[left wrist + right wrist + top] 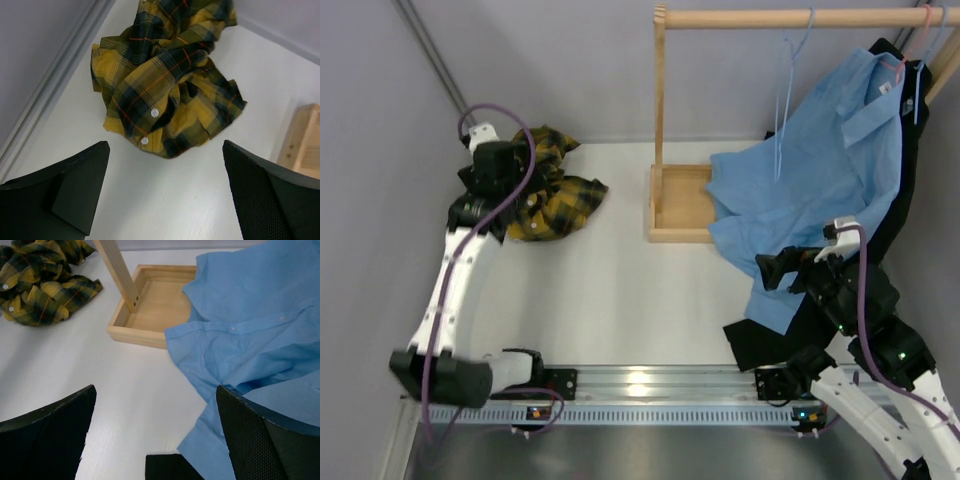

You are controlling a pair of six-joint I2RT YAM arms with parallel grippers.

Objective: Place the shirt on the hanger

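I need to close my left gripper on the bunched folds in the middle (537,170) (171,70) of the plaid shirt, on the far side of the shirt's white buttons.
The yellow and black plaid shirt (558,192) lies crumpled on the white table at the far left. It also shows in the left wrist view (167,80) and the right wrist view (42,290). My left gripper (492,182) hovers over the shirt's left edge; it is open and empty (165,200), with the shirt's buttoned edge just ahead of the fingertips. The pale blue hanger (788,85) hangs empty from the wooden rod. My right gripper (775,270) is open and empty (155,440), above the table by the hem of the plain blue shirt.
A wooden rack with a rod (790,17), post (659,110) and tray base (680,205) stands at the far middle. A light blue shirt (820,170) hangs on a pink hanger (923,35) and a black garment (910,190) on a blue one, and both drape onto the table. A grey wall runs on the left.
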